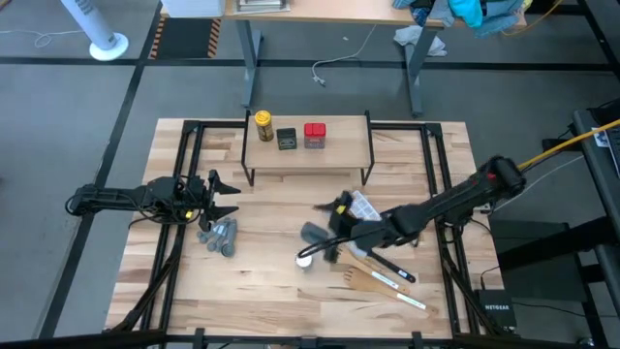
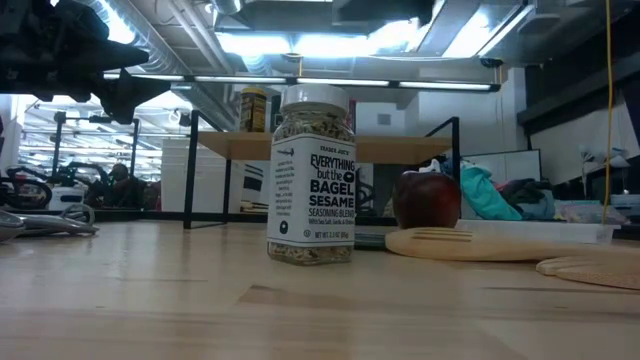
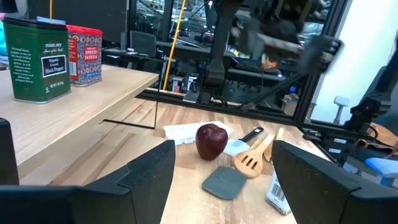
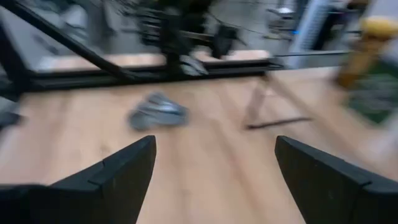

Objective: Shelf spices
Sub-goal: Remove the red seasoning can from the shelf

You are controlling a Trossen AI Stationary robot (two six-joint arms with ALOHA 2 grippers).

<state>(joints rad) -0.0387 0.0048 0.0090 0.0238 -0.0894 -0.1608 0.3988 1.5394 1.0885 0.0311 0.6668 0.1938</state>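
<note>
The red square tin on the shelf is next for my right gripper, which should go to it and close on the tin's body [image 1: 315, 142], just below its lid.
The shelf [image 1: 308, 155] stands at the table's far middle. Its board carries the yellow-lidded amber jar [image 1: 263, 125], the dark square tin [image 1: 287, 139] and the red square tin [image 1: 315, 135]. The white-capped jar [image 2: 313, 180] stands upright on the tabletop, near of the shelf [image 1: 305, 260]. My right gripper [image 1: 325, 245] hovers open just beside and above this jar, fingers pointing toward the table's left; its wrist view [image 4: 214, 162] does not show the jar. My left gripper [image 1: 221, 197] waits open at the table's left, facing the table's right, past the shelf's near side.
Grey measuring spoons [image 1: 219, 236] lie near the left gripper. A red apple [image 2: 428, 200], wooden spatulas [image 1: 373, 281], a grey square pad [image 3: 226, 183] and a white tray with compartments [image 1: 363, 206] crowd the table under and around the right arm. The shelf board has bare room right of the red tin.
</note>
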